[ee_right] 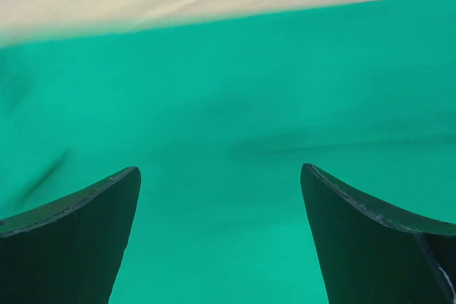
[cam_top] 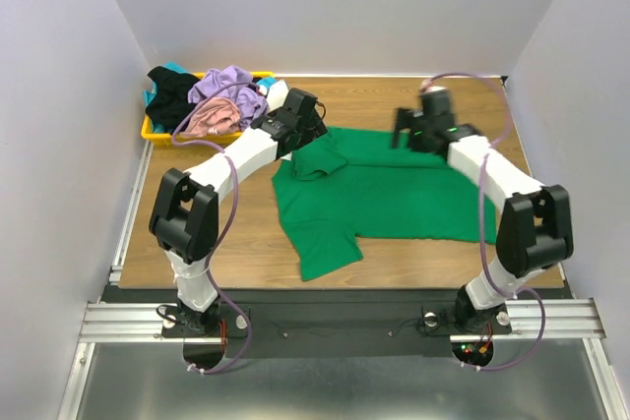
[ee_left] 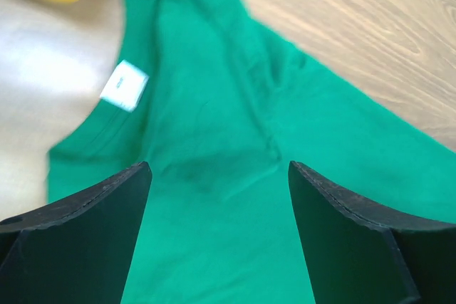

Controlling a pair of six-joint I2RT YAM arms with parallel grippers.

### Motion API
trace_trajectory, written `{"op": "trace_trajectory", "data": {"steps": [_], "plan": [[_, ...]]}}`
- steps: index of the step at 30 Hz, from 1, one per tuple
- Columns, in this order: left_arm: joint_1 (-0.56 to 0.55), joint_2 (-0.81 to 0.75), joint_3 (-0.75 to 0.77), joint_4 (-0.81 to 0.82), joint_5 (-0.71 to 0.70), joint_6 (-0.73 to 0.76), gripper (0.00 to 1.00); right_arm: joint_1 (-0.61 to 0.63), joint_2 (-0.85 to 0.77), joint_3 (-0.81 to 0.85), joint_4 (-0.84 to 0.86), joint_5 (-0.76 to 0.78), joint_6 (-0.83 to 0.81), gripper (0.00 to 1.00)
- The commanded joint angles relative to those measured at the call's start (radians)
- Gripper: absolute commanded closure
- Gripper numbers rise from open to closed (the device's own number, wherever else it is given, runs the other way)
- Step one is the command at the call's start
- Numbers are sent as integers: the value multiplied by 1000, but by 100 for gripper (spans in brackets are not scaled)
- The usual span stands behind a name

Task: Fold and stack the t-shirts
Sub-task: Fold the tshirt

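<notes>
Next, my right gripper takes the sleeve's open end (cam_top: 315,176) while my left gripper stays open beside it, and straightens it, because the folded-in sleeve lies rumpled on the green t-shirt's body.
A bright green t-shirt (cam_top: 384,199) lies spread on the wooden table, one sleeve pointing toward the near edge and its collar end bunched at the far left. Its white neck label (ee_left: 124,85) shows in the left wrist view. My left gripper (cam_top: 313,127) hovers open just above that bunched collar part, nothing between its fingers (ee_left: 85,233). My right gripper (cam_top: 406,131) is open too, over the shirt's far edge, nothing between its fingers (ee_right: 377,240); the green cloth (ee_right: 228,126) lies well below them. Lavender, pink, black and teal t-shirts (cam_top: 221,100) lie heaped in the yellow tray.
The shallow yellow tray (cam_top: 150,131) stands at the far left corner of the table (cam_top: 246,243), close to my left arm. White walls close in the back and both sides. A metal rail runs along the near edge.
</notes>
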Motion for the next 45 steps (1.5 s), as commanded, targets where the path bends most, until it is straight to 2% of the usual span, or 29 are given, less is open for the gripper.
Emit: {"op": "trace_trajectory", "data": {"steps": [1,4,8,18,24,26,30,35,39,45], "plan": [[38,68,24,53,81,103,11,233,26,-52,79,-74,56,2],[50,101,-6,111,133,94,11,429,116,-18,145,-17,56,5],[64,137,-51,180,205,88,11,528,276,94,153,69,60,14],[127,187,-121,250,299,71,11,567,442,173,188,206,108,35],[139,220,-127,250,305,71,12,568,441,179,201,233,120,36],[141,226,-134,248,307,68,13,570,444,185,211,261,119,41],[144,229,-141,250,301,65,14,570,459,207,224,276,116,57],[147,230,-147,248,291,65,14,570,483,233,225,299,99,68],[149,232,-150,246,293,63,14,570,488,253,225,304,67,86],[150,230,-152,245,288,65,15,571,433,222,219,296,14,100]]}}
